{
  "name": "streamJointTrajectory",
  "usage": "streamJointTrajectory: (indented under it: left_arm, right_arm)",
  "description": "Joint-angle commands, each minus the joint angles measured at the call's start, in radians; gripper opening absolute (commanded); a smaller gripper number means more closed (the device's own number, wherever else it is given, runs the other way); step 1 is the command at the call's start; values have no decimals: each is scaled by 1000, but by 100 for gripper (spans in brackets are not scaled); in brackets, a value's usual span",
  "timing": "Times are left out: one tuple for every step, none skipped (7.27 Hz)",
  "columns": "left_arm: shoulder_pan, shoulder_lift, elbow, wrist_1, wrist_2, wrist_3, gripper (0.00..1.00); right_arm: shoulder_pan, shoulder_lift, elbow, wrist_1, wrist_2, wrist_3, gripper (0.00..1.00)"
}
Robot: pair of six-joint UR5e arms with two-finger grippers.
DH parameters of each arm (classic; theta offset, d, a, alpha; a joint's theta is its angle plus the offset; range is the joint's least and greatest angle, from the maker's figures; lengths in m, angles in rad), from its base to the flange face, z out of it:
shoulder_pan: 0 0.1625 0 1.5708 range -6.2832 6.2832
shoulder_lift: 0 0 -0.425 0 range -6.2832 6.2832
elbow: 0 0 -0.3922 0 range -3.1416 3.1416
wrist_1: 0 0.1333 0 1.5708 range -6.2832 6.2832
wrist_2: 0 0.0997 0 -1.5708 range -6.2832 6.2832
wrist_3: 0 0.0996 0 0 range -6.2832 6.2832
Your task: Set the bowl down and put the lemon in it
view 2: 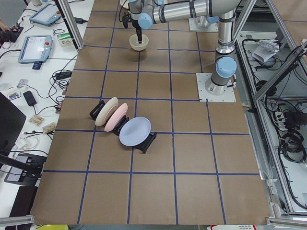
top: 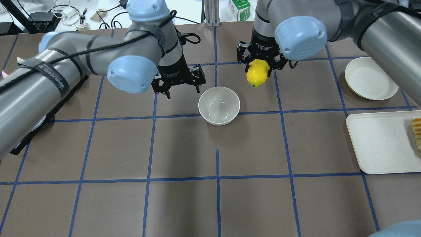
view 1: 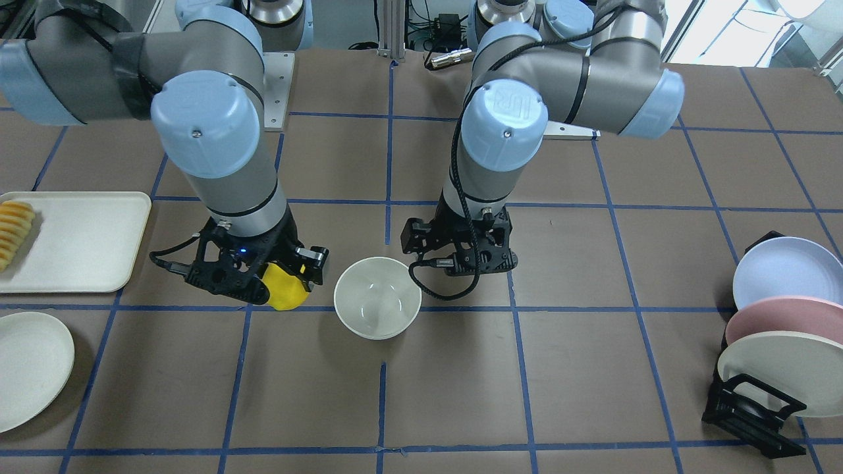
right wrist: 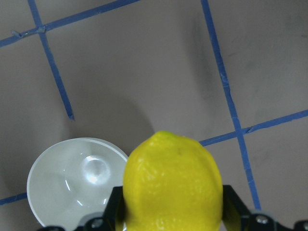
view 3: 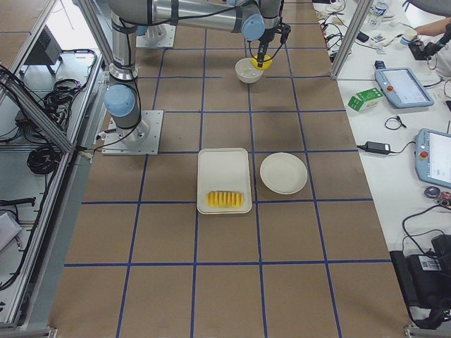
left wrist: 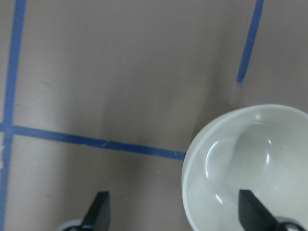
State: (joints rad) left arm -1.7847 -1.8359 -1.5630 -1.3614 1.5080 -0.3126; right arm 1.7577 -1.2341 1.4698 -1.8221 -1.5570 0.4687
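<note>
My right gripper is holding the yellow lemon. It will let go of it near the middle of the empty off-white bowl (view 1: 383, 293) (right wrist: 79, 188).
The off-white bowl (top: 219, 105) stands upright and empty on the brown table near its middle. My right gripper (top: 257, 73) is shut on the yellow lemon (top: 257, 75) and holds it above the table, beside the bowl and a little beyond its rim. In the right wrist view the lemon (right wrist: 173, 183) fills the jaws, with the bowl (right wrist: 72, 178) below left. My left gripper (top: 182, 88) is open and empty on the bowl's other side. In the left wrist view one fingertip (left wrist: 252, 207) is over the bowl (left wrist: 250, 163) and the other is outside it.
A cream tray (top: 378, 141) with a ridged piece of bread (top: 417, 133) and a flat cream plate (top: 370, 79) lie on my right. A black rack (view 1: 751, 411) with three coloured plates (view 1: 787, 270) stands on my left. Blue tape lines grid the table.
</note>
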Motion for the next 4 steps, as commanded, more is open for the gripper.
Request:
streamJointTrajectory:
  left_arm:
    - [54, 146, 61, -218, 66, 225, 99]
    - [106, 203, 60, -240, 66, 268, 100]
    - [126, 246, 40, -249, 67, 270, 100]
    - [125, 283, 22, -269, 67, 271, 100]
  right_arm:
    - [60, 37, 6, -36, 0, 51, 0]
    - [89, 57, 6, -48, 0, 53, 0]
    - [110, 74, 6, -75, 0, 54, 0]
    - [121, 91, 6, -92, 0, 54, 0]
